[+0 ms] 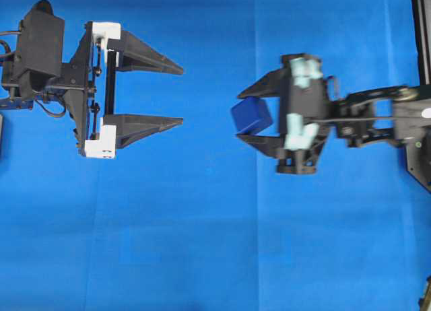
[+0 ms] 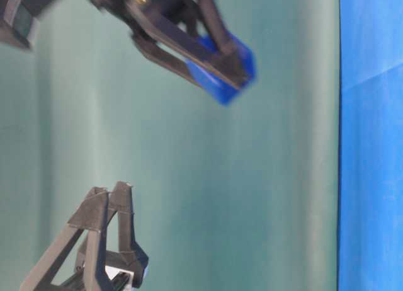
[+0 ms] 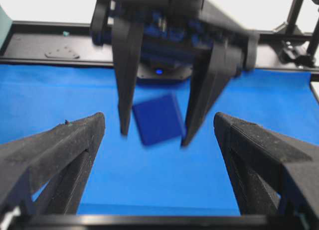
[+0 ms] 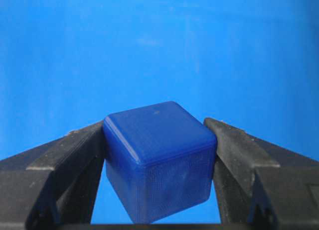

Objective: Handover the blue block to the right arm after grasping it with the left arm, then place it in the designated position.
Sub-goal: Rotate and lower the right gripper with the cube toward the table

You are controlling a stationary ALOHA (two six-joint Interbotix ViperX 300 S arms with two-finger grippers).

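Note:
The blue block will leave my right gripper on the blue cloth (image 1: 198, 157) beside my left gripper's near fingertip.
The blue block (image 1: 251, 116) is a small dark-blue cube, clamped between the two fingers of my right gripper (image 1: 244, 116), which hangs above the blue cloth right of centre. In the right wrist view the blue block (image 4: 159, 163) fills the span between both fingers. My left gripper (image 1: 182, 95) stands wide open on the left, a hand's width away from the block, with nothing between its fingers. From the left wrist view the blue block (image 3: 158, 119) appears ahead, held by the right gripper (image 3: 154, 135). At table level the blue block (image 2: 228, 74) is up in the air; the left gripper (image 2: 114, 189) sits higher.
A bright blue cloth (image 1: 202, 244) covers the table. A black frame rail (image 3: 50, 43) runs along the far edge in the left wrist view. A teal backdrop (image 2: 239, 196) fills the table-level view.

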